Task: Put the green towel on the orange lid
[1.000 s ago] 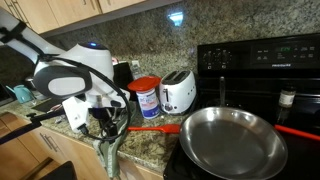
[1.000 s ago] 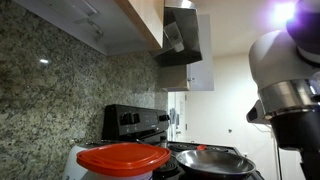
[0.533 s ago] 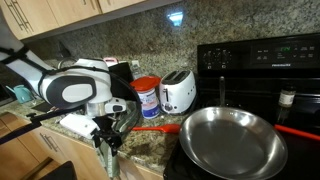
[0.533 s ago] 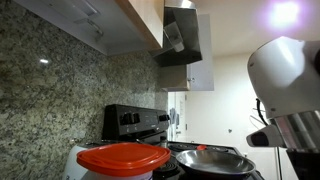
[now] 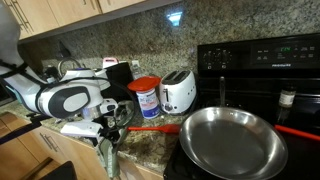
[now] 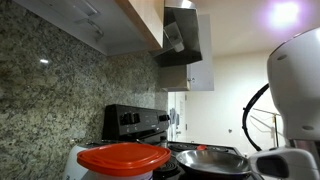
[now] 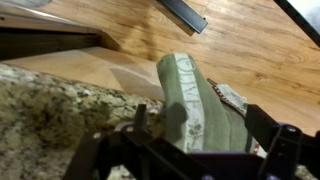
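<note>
Next, I close my gripper on the top of the green towel [image 5: 110, 138] [image 7: 190, 138], where the towel hangs over the front edge of the granite counter.
The green towel [image 5: 108, 158] hangs over the front edge of the granite counter. In the wrist view it [image 7: 190, 85] is a folded green patterned cloth lying between my two fingers. My gripper [image 7: 200, 128] is open and straddles the towel, one finger on each side. In an exterior view the gripper [image 5: 113, 128] points down at the counter edge, just above the towel. The orange lid [image 6: 123, 157] sits on a white container [image 5: 146, 97] next to the toaster.
A white toaster [image 5: 178, 92] stands by the black stove [image 5: 262, 60]. A large steel pan [image 5: 232, 140] sits on the stove front. A red-handled tool [image 5: 158, 127] lies on the counter. Wooden floor [image 7: 240, 40] shows below the counter edge.
The arm has swung down and to the left, bringing the gripper lower over the towel at the counter edge. The towel and lid have not moved.
</note>
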You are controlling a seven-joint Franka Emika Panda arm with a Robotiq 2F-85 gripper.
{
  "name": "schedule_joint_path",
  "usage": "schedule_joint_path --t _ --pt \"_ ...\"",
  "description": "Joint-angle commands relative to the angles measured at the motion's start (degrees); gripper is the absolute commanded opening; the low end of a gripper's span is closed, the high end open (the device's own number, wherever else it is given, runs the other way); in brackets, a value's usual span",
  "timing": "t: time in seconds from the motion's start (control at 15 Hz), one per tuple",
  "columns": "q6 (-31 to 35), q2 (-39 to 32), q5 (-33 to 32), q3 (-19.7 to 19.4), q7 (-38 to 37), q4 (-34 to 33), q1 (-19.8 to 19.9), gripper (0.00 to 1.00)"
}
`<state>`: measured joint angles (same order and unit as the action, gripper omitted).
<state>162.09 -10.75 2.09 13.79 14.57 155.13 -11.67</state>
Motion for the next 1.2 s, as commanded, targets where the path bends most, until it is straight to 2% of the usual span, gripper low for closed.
schedule_joint_path --t 0.0,0.27,0.33,0.47,0.67,0.8,0.93,1.07,1.13 --pt "6.72 -3.13 5.18 6.62 5.78 -0.49 3.01 1.00" --pt "10.97 -6.78 9.45 15.56 8.44 -2.24 10.15 1.00" --pt "9.20 -5.01 5.97 13.04 4.97 -1.03 7.40 1.00" --pt "9.52 -6.14 6.23 14.83 5.11 -1.87 9.49 1.00" --pt "9.58 -6.69 6.21 14.93 5.17 -2.31 10.06 1.00" --pt "10.99 -8.50 5.68 15.79 7.33 -3.25 12.12 1.00" --pt "12.84 -8.67 1.52 11.33 5.45 -3.31 8.79 1.00" --pt "15.43 -9.17 -2.77 8.20 4.97 -3.36 7.19 1.00" --pt "15.34 -10.21 -4.24 7.93 5.23 -4.12 7.63 1.00"
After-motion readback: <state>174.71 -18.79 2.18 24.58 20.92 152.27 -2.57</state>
